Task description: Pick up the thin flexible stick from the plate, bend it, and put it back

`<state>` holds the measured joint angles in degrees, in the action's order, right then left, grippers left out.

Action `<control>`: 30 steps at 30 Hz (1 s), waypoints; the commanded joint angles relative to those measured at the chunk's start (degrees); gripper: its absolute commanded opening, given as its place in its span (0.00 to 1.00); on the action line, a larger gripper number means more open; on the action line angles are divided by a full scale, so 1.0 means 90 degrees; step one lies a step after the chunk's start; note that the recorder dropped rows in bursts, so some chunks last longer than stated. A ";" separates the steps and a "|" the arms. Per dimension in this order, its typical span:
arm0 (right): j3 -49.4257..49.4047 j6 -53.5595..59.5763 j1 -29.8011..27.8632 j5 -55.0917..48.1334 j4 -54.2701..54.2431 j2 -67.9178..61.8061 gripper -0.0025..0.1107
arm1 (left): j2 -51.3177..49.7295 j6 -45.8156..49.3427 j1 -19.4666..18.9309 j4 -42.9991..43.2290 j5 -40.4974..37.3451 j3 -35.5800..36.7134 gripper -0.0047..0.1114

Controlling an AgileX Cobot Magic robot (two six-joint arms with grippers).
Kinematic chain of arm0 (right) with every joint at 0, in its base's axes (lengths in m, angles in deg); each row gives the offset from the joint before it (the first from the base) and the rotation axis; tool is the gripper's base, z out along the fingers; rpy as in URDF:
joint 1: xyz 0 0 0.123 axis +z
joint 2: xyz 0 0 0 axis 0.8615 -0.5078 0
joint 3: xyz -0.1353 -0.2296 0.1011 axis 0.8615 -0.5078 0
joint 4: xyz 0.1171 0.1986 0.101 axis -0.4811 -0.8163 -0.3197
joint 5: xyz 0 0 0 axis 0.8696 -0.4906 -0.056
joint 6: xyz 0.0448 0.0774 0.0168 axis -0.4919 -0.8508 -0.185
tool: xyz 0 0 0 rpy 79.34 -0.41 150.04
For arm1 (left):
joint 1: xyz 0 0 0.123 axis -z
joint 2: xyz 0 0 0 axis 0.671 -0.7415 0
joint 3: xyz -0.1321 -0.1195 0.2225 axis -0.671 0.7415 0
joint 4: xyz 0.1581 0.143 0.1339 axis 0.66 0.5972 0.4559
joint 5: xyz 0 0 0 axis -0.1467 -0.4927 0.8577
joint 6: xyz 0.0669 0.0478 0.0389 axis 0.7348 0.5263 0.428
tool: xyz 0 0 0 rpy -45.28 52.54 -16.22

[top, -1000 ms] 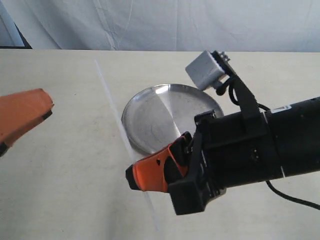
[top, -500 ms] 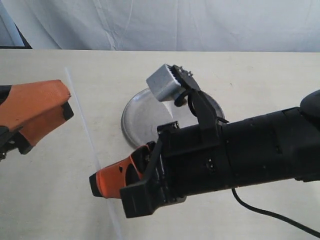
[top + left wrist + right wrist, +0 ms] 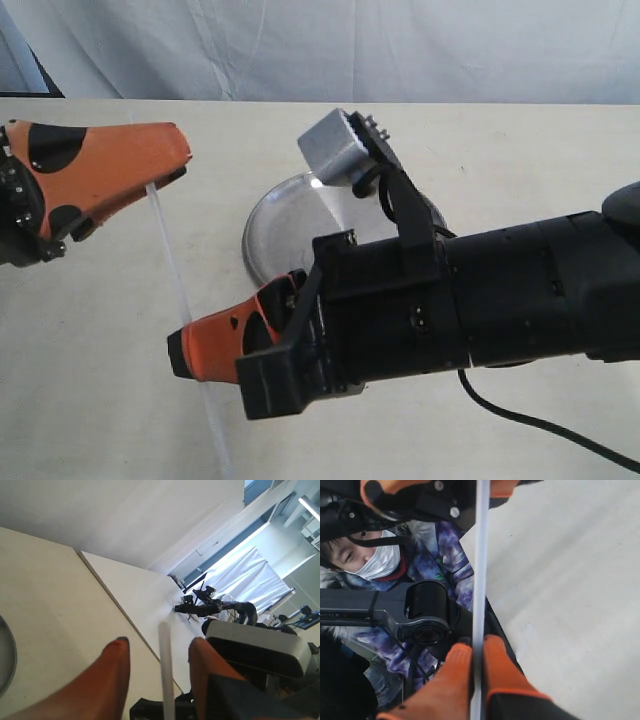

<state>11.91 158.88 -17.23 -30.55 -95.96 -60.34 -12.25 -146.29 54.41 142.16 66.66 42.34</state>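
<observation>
My right gripper is pinching the stick near its middle, so my left gripper needs to hold the stick's upper part while my right gripper takes hold again of the stick lower (image 3: 214, 425) before bending.
The thin flexible stick (image 3: 170, 262), a white translucent strip, is held straight in the air above the table, left of the plate (image 3: 275, 225). My right gripper (image 3: 195, 352) is shut on its lower part; in the right wrist view the orange fingers (image 3: 457, 662) pinch the stick (image 3: 481, 555). My left gripper (image 3: 180, 158) is at the stick's upper end. It stands open in the left wrist view, where the stick (image 3: 165, 670) rises between its two fingers (image 3: 116, 652) without touching either. The right arm hides much of the steel plate.
The cream table (image 3: 90, 330) stretches around the plate, with a white curtain (image 3: 320, 45) behind it. The right arm's black body (image 3: 480, 300) fills the lower right. A masked person (image 3: 375, 560) appears in the right wrist view.
My right gripper carried the stick leftward off the plate, then nearly stopped. My left gripper moved right until its open fingers came around the stick's upper end.
</observation>
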 commanded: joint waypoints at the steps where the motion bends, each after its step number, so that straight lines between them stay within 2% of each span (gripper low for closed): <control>1: 0.0009 0.0078 0.0014 -0.0074 -0.0066 -0.0025 0.01 | -0.0289 0.0216 0.0250 -0.0086 -0.0067 -0.0168 0.37; 4: 0.0009 0.0078 0.0014 -0.0074 -0.0066 -0.0025 0.01 | -0.0397 0.0216 0.0275 -0.0081 -0.0089 -0.0168 0.30; 8: 0.0009 0.0078 0.0014 -0.0061 -0.0066 -0.0025 0.01 | -0.0409 0.0768 0.0275 -0.0070 -0.0059 -0.0168 0.04; 17: 0.0009 0.0230 0.0014 0.0064 -0.0066 -0.0025 0.02 | -0.0409 0.1057 0.0275 -0.0178 -0.0066 -0.0168 0.04; 19: 0.0009 0.0230 0.0014 0.0157 -0.0066 -0.0025 0.11 | -0.0409 0.0998 0.0275 -0.0196 -0.0064 -0.0168 0.04; 21: 0.0009 0.0230 0.0014 0.0293 -0.0066 -0.0025 0.25 | -0.0409 0.0916 0.0275 -0.0254 -0.0064 -0.0168 0.04; 25: 0.0009 0.0230 0.0014 0.0786 -0.0066 -0.0025 0.63 | -0.0409 0.0870 0.0275 -0.0298 -0.0064 -0.0168 0.04; 27: 0.0009 0.0218 0.0014 0.0945 0.0060 -0.0025 0.67 | -0.0409 0.0857 0.0275 -0.0299 -0.0050 -0.0168 0.04; 30: 0.0009 0.0190 0.0014 0.0955 0.0301 -0.0025 0.61 | -0.0409 0.0742 0.0288 -0.0395 -0.0038 -0.0168 0.04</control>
<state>11.91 160.41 -17.23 -22.70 -95.06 -60.83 -15.75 -138.57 56.47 140.44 66.29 41.10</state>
